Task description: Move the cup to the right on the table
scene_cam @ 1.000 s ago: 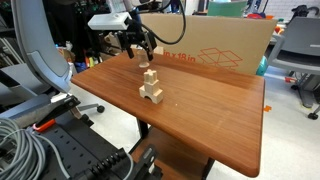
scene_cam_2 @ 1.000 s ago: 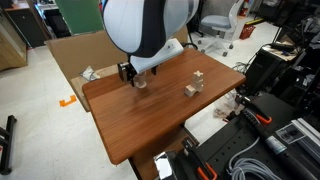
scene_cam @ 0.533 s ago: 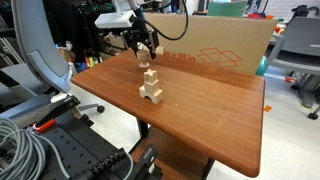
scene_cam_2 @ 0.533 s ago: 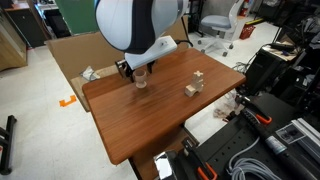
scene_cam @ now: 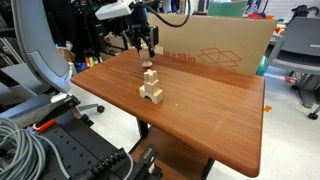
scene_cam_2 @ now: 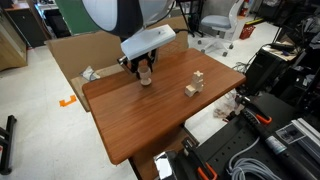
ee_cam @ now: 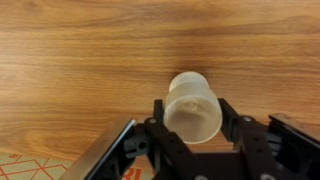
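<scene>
My gripper is going to let go of the cup on the bare tabletop (scene_cam: 200, 93), in the space between the block tower and the cardboard box.
The cup (ee_cam: 193, 98) is a small pale tan round cup. In the wrist view it sits between the black fingers (ee_cam: 157, 113), mouth toward the camera, and my gripper (ee_cam: 192, 118) is shut on it. In both exterior views my gripper (scene_cam: 147, 48) (scene_cam_2: 146, 72) hangs over the far part of the reddish-brown table (scene_cam: 205, 115) (scene_cam_2: 160, 125), close to the edge by the cardboard box. The cup (scene_cam_2: 146, 79) shows as a small pale shape at the fingertips. Whether it touches the tabletop I cannot tell.
A small tower of pale wooden blocks (scene_cam: 151, 87) (scene_cam_2: 194, 85) stands on the table a short way from the gripper. A big brown cardboard box (scene_cam: 215, 45) (scene_cam_2: 85, 55) runs along the table's far edge. Cables and equipment crowd the floor around the table.
The gripper's fingers have closed on the cup, which stood between open fingers a second ago. The gripper sits at about the same height now as a second ago.
</scene>
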